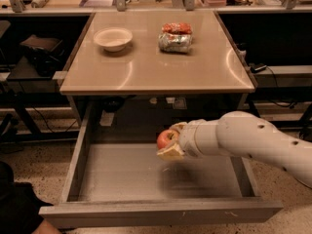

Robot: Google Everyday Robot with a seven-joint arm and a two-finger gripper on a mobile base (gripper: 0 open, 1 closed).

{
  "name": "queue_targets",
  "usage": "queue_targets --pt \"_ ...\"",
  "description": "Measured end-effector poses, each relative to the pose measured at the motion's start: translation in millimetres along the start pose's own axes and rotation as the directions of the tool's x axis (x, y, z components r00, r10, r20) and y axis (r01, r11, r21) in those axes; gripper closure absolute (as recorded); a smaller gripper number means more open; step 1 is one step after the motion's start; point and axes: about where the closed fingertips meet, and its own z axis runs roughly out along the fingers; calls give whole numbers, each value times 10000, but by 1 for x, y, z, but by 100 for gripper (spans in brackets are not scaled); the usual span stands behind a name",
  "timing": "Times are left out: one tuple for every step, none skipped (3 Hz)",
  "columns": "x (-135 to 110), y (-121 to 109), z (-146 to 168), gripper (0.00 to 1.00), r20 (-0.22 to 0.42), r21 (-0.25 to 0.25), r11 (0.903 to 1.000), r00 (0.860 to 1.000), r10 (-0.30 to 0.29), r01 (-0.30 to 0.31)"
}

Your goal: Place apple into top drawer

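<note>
The robot's gripper should release the apple, still held above the open drawer, near the middle of the top drawer's grey bottom (175,158), on the side toward the arm.
The small red-orange apple (166,138) is held between the fingers of my gripper (170,141), which reaches in from the right on a white arm. The gripper is shut on the apple and holds it above the middle of the top drawer (122,177). The drawer is pulled fully open below the tan tabletop (156,62); its grey scuffed bottom shows under the apple, with a shadow beneath the gripper. The apple is not touching the drawer bottom.
A white bowl (113,38) and two drink cans, one silver and one red (176,37), sit on the tabletop at the back. Dark shelves and cables flank the table on both sides. The drawer's low side walls (78,155) frame the open space.
</note>
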Motion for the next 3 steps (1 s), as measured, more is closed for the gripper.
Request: queue_targets --pt "32 -16 24 100 -933 796 9959 9950 -363 438" --pt "68 -21 44 100 -1837 941 9902 9794 -845 1031" --pt "91 -16 60 100 -2436 670 9872 9618 -1245 1448"
